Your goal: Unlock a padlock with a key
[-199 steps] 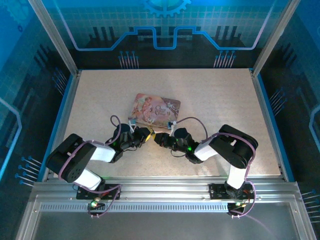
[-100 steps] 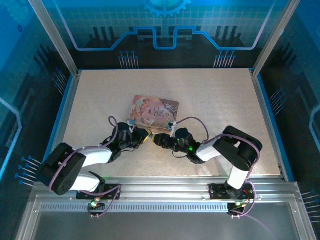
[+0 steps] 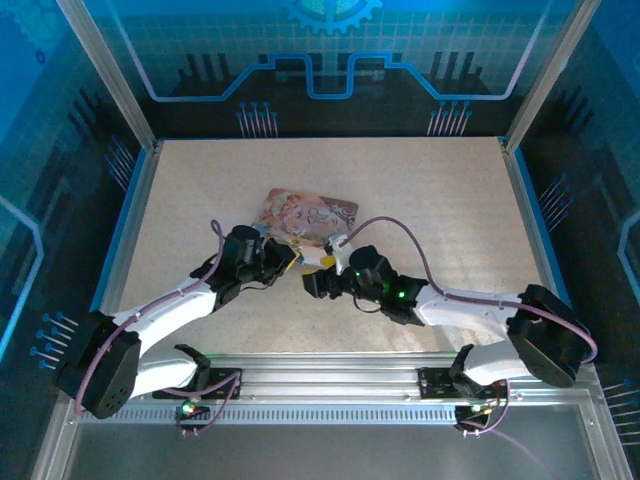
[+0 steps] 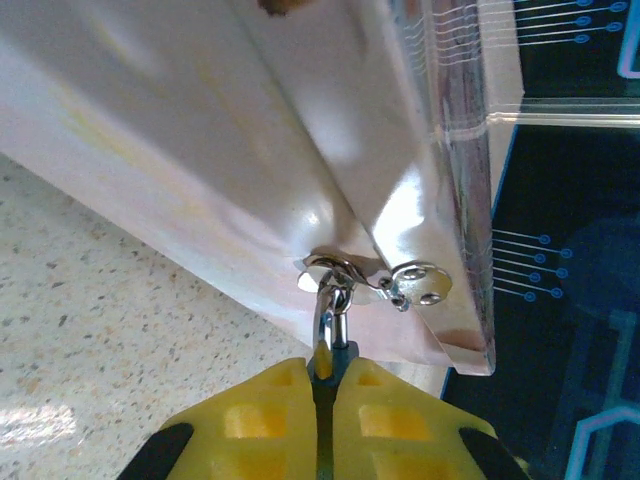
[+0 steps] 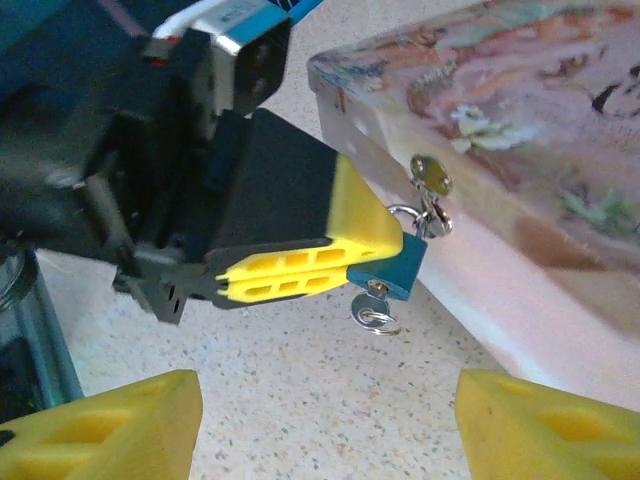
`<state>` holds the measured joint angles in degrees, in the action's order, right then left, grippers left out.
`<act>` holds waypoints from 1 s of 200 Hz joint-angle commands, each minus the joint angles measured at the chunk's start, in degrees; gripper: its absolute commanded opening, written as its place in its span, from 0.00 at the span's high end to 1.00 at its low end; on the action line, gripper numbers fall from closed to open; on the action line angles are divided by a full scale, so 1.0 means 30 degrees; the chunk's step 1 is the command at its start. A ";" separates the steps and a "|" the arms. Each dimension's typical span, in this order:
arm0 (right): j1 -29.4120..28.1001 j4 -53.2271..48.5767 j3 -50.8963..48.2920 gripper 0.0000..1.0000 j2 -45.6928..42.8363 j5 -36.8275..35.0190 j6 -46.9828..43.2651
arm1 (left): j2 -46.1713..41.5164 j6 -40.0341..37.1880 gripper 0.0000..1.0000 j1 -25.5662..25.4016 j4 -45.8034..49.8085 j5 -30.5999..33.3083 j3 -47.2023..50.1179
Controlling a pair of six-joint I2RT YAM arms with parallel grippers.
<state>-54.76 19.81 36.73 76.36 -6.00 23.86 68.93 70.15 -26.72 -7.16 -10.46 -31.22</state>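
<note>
The key's head shows its broad side to the robot's right gripper, so that gripper should swing around and pinch the head's flat sides (image 5: 362, 311) before turning the key.
A small teal padlock (image 5: 388, 274) hangs by its thin shackle (image 4: 330, 308) from the hasp on the side of the pink illustrated tin (image 3: 310, 214). My left gripper (image 4: 322, 405) is shut on the padlock's body, which shows as a dark sliver between the yellow fingers (image 5: 300, 270). The key (image 5: 373, 310) sticks out of the padlock's underside, its small ring dangling free. My right gripper (image 5: 325, 435) stands open just short of the key, its yellow fingertips (image 5: 110, 425) wide apart and touching nothing. From above, the left gripper (image 3: 286, 262) and right gripper (image 3: 316, 276) meet at the tin's near edge.
The tin is tipped, its near edge raised from the speckled tabletop (image 3: 440, 200), a little left of centre. Metal frame posts and blue side walls (image 3: 540, 230) ring the table. Both arms reach forward from the near rail (image 3: 320, 380).
My right gripper has opened and let go of the key, which stays in the padlock. Both grippers have risen, and the tin's near edge has tipped up.
</note>
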 commanded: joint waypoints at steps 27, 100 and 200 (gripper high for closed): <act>-0.0987 -0.4959 0.1170 0.29 -0.0565 -0.4859 -0.7758 | -0.0013 0.1120 1.00 0.0088 0.1329 -0.0095 -0.1124; -0.1826 0.0440 -0.0378 0.27 0.0250 -0.5308 -1.6460 | 0.0286 0.3101 1.00 0.0060 0.2494 -0.0460 -0.1658; -0.1932 0.2346 0.1477 0.38 0.3615 -0.4608 -1.5423 | 0.0287 0.3928 1.00 0.0059 0.2701 -0.0734 -0.1780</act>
<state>-59.75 22.90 39.00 85.89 -20.53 -22.76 70.04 81.14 -26.72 1.52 -10.87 -34.48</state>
